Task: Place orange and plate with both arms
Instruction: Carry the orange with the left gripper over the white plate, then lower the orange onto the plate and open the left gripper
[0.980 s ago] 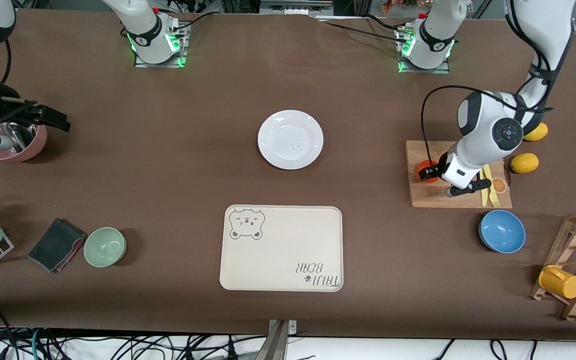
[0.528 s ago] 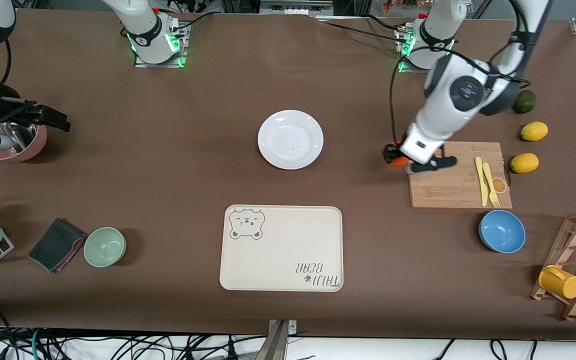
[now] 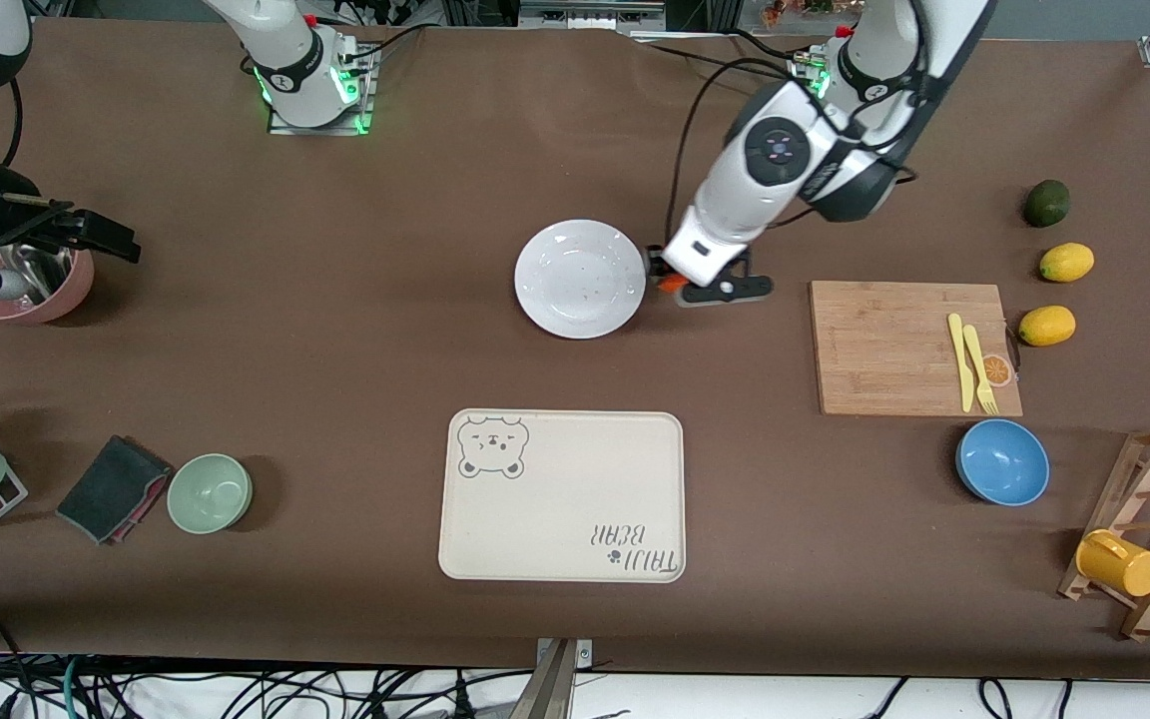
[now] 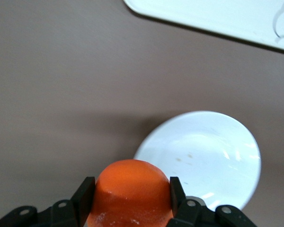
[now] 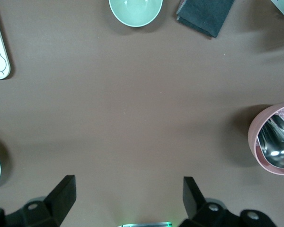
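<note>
The robot's left gripper will release the orange in the middle of the white plate (image 3: 588,276) (image 4: 193,163).
The orange (image 3: 672,284) is small, round and orange-red. My left gripper (image 3: 670,282) is shut on it and holds it over the brown table right beside the rim of the plate (image 3: 580,279), on the plate's left-arm side. In the left wrist view the orange (image 4: 130,189) fills the gap between the black fingers (image 4: 87,195) of the left gripper (image 4: 131,195), with the glossy white plate (image 4: 208,151) below it. My right gripper (image 3: 121,245) is open and empty and waits over the right-arm end of the table; its fingers are wide apart in the right wrist view (image 5: 128,189).
The cream bear-print tray (image 3: 562,496) lies nearer the camera than the plate. A cutting board (image 3: 894,350) with yellow cutlery, a blue bowl (image 3: 1002,461), two lemons (image 3: 1046,326), a dark green fruit (image 3: 1046,203) and a mug rack (image 3: 1149,529) fill the left-arm end. A pink cup (image 3: 31,285), green bowl (image 3: 210,492) and dark cloth (image 3: 114,487) are at the right-arm end.
My left gripper has lifted the orange off the cutting board and carried it across to the plate's edge. The right arm has not moved.
</note>
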`<state>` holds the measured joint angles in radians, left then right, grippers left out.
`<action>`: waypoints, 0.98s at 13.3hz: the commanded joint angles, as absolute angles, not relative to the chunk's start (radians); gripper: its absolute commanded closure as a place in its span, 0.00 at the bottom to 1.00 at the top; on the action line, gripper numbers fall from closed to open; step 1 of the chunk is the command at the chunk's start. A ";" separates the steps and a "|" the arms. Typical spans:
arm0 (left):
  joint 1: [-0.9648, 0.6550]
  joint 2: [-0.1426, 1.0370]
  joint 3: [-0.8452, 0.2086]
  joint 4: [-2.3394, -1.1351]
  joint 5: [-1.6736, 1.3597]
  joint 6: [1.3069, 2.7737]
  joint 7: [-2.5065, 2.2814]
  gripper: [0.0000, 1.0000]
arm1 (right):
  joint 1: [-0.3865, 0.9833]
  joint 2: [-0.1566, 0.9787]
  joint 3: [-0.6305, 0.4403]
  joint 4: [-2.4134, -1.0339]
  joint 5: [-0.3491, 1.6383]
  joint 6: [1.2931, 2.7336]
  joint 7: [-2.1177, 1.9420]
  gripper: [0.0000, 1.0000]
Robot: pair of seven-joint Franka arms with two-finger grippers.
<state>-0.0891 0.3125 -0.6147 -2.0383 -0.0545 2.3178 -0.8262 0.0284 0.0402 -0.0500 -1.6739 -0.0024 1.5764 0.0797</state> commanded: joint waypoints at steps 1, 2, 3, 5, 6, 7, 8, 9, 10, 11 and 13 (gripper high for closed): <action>-0.193 0.469 -0.604 -1.881 -0.026 2.307 -0.917 1.00 | 0.025 0.037 -0.046 -1.671 0.011 1.566 0.089 0.00; -0.213 0.497 -0.604 -1.855 -0.018 2.307 -0.934 1.00 | 0.025 0.037 -0.046 -1.672 0.012 1.566 0.089 0.00; -0.231 0.523 -0.603 -1.835 -0.006 2.307 -0.945 1.00 | 0.025 0.037 -0.046 -1.671 0.012 1.566 0.089 0.00; -0.250 0.573 -0.603 -1.809 0.038 2.309 -0.975 1.00 | 0.025 0.037 -0.046 -1.671 0.011 1.566 0.089 0.00; -0.252 0.592 -0.603 -1.807 0.073 2.319 -1.000 1.00 | 0.025 0.037 -0.046 -1.671 0.011 1.566 0.089 0.00; -0.252 0.604 -0.601 -1.807 0.106 2.339 -1.027 1.00 | 0.025 0.037 -0.046 -1.672 0.011 1.566 0.087 0.00; -0.255 0.626 -0.601 -1.809 0.120 2.362 -1.055 0.92 | 0.025 0.037 -0.046 -1.671 0.011 1.566 0.087 0.00; -0.268 0.647 -0.598 -1.809 0.138 2.374 -1.074 0.81 | 0.025 0.037 -0.046 -1.672 0.011 1.566 0.087 0.00; -0.275 0.667 -0.592 -1.807 0.152 2.382 -1.087 0.74 | 0.025 0.037 -0.046 -1.671 0.011 1.566 0.089 0.00; -0.275 0.672 -0.591 -1.809 0.152 2.397 -1.092 0.67 | 0.025 0.037 -0.045 -1.671 0.011 1.566 0.089 0.00; -0.278 0.681 -0.586 -1.809 0.152 2.402 -1.097 0.23 | 0.025 0.037 -0.046 -1.671 0.011 1.566 0.089 0.00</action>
